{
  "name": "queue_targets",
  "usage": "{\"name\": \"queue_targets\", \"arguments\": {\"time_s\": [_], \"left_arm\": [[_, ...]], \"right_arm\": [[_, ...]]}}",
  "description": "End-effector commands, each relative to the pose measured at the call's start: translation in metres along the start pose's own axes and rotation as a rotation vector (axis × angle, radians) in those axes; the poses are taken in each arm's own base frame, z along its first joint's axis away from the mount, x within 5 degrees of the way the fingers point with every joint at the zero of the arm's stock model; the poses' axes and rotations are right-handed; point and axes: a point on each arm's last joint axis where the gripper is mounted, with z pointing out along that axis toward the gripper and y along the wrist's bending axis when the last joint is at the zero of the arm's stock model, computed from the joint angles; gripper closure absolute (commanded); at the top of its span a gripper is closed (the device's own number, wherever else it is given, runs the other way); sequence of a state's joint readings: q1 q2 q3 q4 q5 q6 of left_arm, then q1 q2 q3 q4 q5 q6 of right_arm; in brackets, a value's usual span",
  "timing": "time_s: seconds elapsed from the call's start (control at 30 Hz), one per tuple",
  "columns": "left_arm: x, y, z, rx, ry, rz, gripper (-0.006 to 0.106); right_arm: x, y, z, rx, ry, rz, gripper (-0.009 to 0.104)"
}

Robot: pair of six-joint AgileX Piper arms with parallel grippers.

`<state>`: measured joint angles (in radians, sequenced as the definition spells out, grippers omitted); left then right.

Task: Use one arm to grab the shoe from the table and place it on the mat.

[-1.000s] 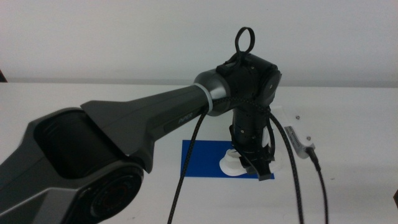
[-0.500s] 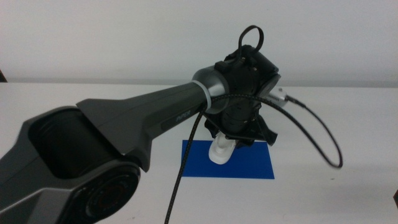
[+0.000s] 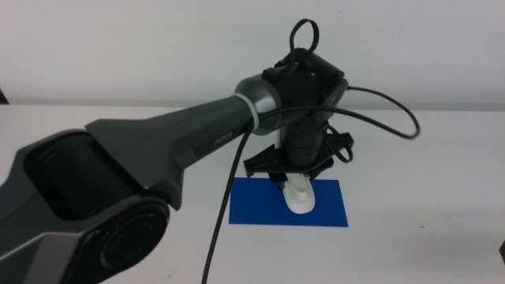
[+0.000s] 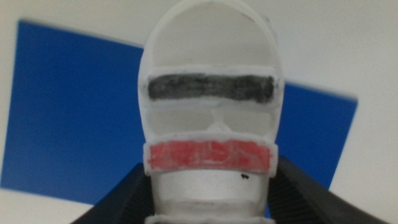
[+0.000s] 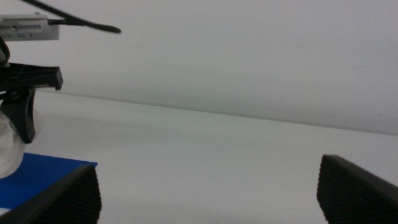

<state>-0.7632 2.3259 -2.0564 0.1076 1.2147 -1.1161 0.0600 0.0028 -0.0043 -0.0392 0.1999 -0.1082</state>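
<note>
Next, I let go of the white shoe with my left gripper near the middle of the blue mat (image 3: 277, 200) (image 4: 201, 144), so it lies along the mat's length.
My left arm (image 3: 181, 146) reaches in from the left, and its gripper (image 3: 296, 175) is shut on the white shoe (image 3: 299, 197) above the blue mat (image 3: 256, 207). The shoe points toe-down toward the mat's middle; I cannot tell if it touches. In the left wrist view the shoe (image 4: 210, 118) fills the middle between the left gripper's (image 4: 210, 202) two jaws, showing a dark strap and a red strap, with the mat (image 4: 68, 118) behind it. My right gripper (image 5: 208, 193) is open and empty, away from the mat; its view shows the mat's corner (image 5: 46, 180).
The white table (image 3: 426, 197) stretches around the mat on all sides. A black cable (image 3: 394, 118) loops from the left wrist out to the right. A white wall stands behind the table.
The left wrist has turned with the shoe in it. The shoe has swung from lying toward the mat's left to pointing at the mat's front middle. The cable has swung upward.
</note>
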Motion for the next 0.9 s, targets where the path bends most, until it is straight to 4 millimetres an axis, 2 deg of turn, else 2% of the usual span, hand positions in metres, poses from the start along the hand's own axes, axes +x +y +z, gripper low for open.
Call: {"name": "queue_targets", "arguments": {"time_s": [0.0,0.17,0.3,0.57,0.87], "left_arm": [[-0.002,0.01,-0.01,-0.067,0.028,-0.17,0.101],[-0.005,0.012,-0.01,-0.076,-0.002,-0.598,0.101],[-0.003,0.01,-0.01,-0.075,0.009,-1.009,0.101],[-0.011,0.015,-0.009,-0.08,0.056,-1.077,0.101],[-0.019,0.022,0.005,-0.114,0.085,-1.116,0.101]], "right_arm": [[0.012,0.002,0.0,0.001,-0.002,-0.004,0.002],[0.012,0.002,0.0,0.001,-0.002,-0.004,0.002],[0.012,0.002,0.0,0.001,-0.002,-0.004,0.002],[0.012,0.002,0.0,0.001,-0.002,-0.004,0.002],[0.012,0.002,0.0,0.001,-0.002,-0.004,0.002]]}}
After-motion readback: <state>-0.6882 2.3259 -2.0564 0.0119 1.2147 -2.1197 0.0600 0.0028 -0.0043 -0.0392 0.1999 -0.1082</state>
